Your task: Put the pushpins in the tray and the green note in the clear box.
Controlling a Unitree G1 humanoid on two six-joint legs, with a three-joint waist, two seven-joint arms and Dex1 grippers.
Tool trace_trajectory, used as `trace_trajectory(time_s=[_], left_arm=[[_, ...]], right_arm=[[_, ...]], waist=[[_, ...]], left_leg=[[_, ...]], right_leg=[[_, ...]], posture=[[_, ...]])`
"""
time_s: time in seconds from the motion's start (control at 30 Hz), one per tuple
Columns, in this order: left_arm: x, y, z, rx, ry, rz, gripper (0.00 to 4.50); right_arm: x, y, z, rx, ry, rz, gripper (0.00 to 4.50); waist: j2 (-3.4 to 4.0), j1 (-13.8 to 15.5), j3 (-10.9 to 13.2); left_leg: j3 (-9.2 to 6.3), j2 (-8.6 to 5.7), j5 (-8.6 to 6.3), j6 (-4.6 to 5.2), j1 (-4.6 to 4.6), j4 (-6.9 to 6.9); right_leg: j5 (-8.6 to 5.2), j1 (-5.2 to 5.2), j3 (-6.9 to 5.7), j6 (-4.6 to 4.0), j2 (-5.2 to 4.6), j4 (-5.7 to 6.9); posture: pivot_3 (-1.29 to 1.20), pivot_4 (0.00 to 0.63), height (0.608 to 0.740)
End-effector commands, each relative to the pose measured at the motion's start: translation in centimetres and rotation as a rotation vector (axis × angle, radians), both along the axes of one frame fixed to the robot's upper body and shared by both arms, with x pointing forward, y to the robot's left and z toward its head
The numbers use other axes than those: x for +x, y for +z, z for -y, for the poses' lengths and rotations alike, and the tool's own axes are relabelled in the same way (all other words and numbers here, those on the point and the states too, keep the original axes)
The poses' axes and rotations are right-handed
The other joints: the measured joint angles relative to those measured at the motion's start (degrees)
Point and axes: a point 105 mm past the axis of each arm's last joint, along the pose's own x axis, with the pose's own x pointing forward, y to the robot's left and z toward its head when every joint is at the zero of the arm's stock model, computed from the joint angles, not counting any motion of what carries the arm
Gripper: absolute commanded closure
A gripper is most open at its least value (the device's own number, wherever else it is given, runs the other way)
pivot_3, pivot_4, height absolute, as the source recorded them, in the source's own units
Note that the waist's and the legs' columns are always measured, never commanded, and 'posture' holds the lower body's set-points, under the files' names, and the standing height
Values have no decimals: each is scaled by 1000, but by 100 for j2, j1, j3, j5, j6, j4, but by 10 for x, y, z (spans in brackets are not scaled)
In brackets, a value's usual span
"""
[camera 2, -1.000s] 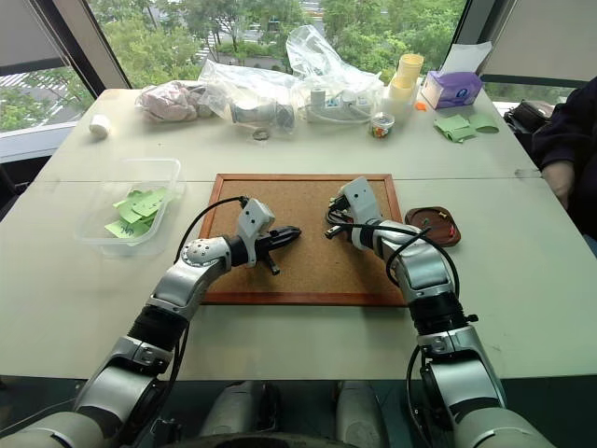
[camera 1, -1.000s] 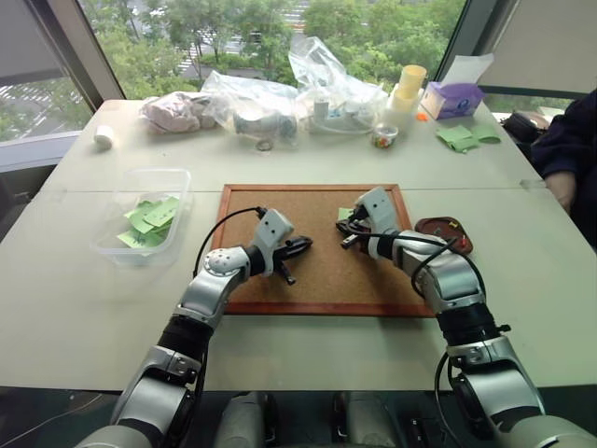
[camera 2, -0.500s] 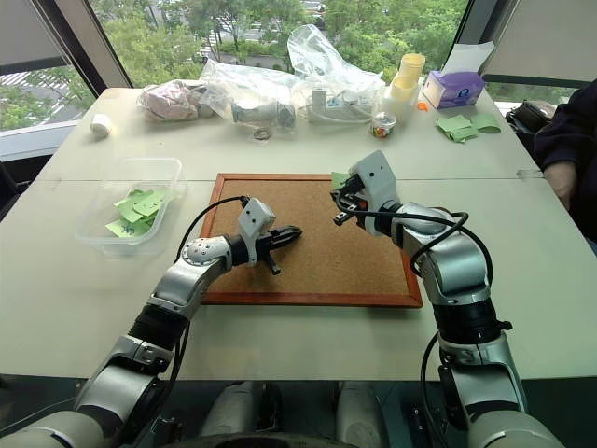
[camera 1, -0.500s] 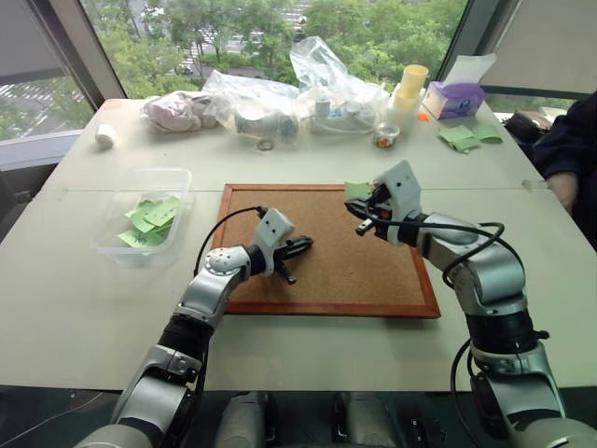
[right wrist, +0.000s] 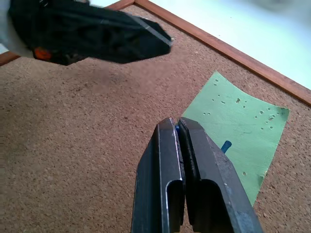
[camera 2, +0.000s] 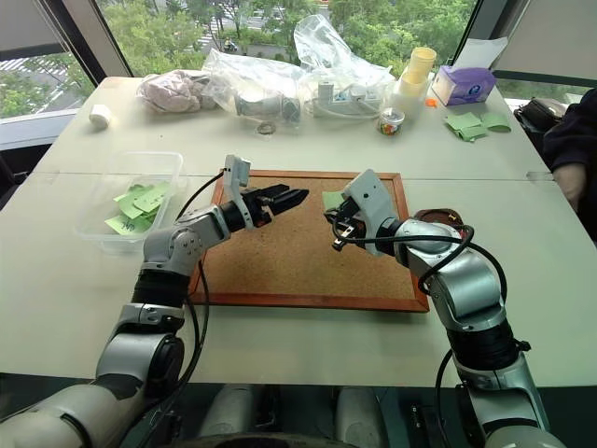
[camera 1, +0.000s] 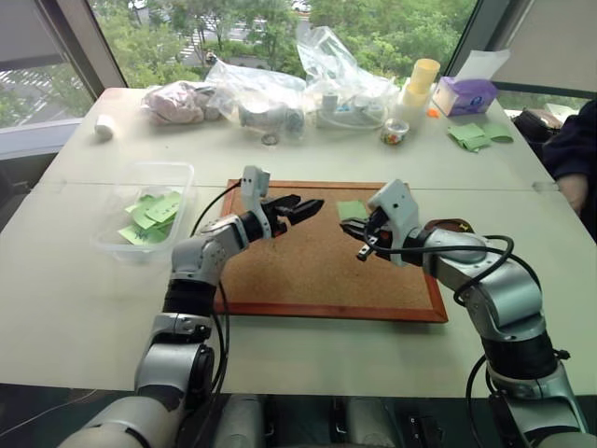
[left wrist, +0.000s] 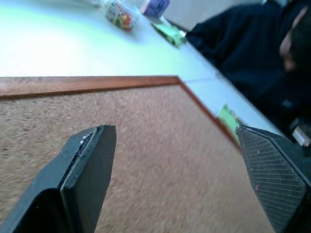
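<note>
Next, my right gripper lets go of the blue pushpin inside the dark reddish tray [camera 1: 448, 239], on the side that is nearest to the corkboard.
The green note [camera 1: 352, 211] lies flat near the far edge of the corkboard [camera 1: 308, 271], and a small blue pen mark shows on it. My right gripper [camera 1: 356, 231] hovers just short of the note. It is shut, and a thin blue sliver pinched between its tips [right wrist: 177, 128] looks like a pushpin. From the left, my left gripper [camera 1: 303, 205] is held level above the board, open and empty, pointing at the note. The dark reddish tray [camera 2: 438, 219] is partly hidden behind my right forearm. The clear box [camera 1: 149, 210] stands at the left with green slips inside.
Plastic bags [camera 1: 280, 93], a small cup of coloured bits [camera 1: 395, 133], yellow cups [camera 1: 418, 79] and a purple tissue box [camera 1: 468, 93] line the far edge. Larger green sheets [camera 1: 471, 137] lie at the far right. A person's dark sleeve [camera 1: 574, 149] and hand [camera 1: 571, 191] rest at the right edge.
My left gripper has risen off the board, rolled and opened. My right gripper lifted from the note and drew back, staying shut. The camera has shifted slightly.
</note>
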Motion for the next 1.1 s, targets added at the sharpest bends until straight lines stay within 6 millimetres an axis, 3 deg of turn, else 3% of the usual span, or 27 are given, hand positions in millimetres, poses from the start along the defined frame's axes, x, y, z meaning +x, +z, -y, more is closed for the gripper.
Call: trace_trajectory(time_s=[0.03, 0.23, 0.37, 0.5, 0.63, 0.73, 0.83, 0.9, 1.0, 1.1], left_arm=[[0, 13, 14, -133, -39, -101, 28], [-13, 9, 42, -152, -164, -200, 28], [-18, 1, 49, -111, -187, -216, 28], [-16, 1, 47, -129, -176, -224, 1312], [-14, 3, 45, -140, -165, -223, 3313], [-13, 4, 44, -144, -161, -220, 4462], [-11, 4, 44, -146, -149, -219, 4462], [-7, 0, 42, -123, -121, -213, 4462], [-3, -5, 38, -67, -87, -172, 4462], [0, -3, 35, -38, -69, -120, 4462]], right_arm=[[-9, 14, -7, -16, 45, 66, 4500], [-14, 15, -10, -42, 64, 82, 4500], [-14, 15, -10, -44, 59, 85, 4500], [-15, 16, -8, -45, 49, 87, 4500], [-15, 18, -6, -50, 34, 91, 4500], [-16, 19, -4, -53, 28, 96, 4500], [-17, 23, 0, -51, 8, 105, 4500], [-17, 33, 12, -40, -42, 125, 4500], [-16, 49, 55, 4, -208, 142, 4500], [-16, 52, 95, 18, -357, 138, 4500]], waist=[[-21, -7, 12], [-36, -26, 22], [-36, -23, 22], [-36, -21, 22], [-36, -15, 22], [-36, -16, 22], [-36, -16, 22], [-36, -6, 22], [-36, 21, 22], [-36, 85, 23]], left_leg=[[-1, 0, 0, 0, 0, 1], [1, -4, 4, -8, 2, 0], [2, -5, 8, -15, 4, 0], [3, -5, 9, -17, 5, 0], [4, -5, 9, -17, 4, 0], [5, -6, 10, -17, 4, 0], [6, -6, 10, -18, 4, 0], [6, -7, 10, -18, 4, 0], [6, -9, 10, -18, 4, 1], [11, -11, 10, -18, 4, 1]], right_leg=[[-1, 1, 0, 1, 0, 0], [-2, 0, 0, 4, 4, 2], [-2, 0, 0, 4, 6, 4], [-2, 0, 0, 4, 7, 4], [-2, 1, 0, 4, 7, 4], [-2, 1, 0, 3, 7, 4], [-2, 1, 0, 4, 7, 4], [-2, 1, 0, 4, 7, 4], [-2, 3, -1, 3, 7, 4], [-2, 4, -1, 3, 7, 2]], posture=[[0, 150, 740], [0, 150, 740], [0, 150, 740], [0, 150, 740], [0, 150, 740], [0, 150, 740], [0, 150, 740], [0, 150, 740], [0, 150, 740], [0, 150, 740]])
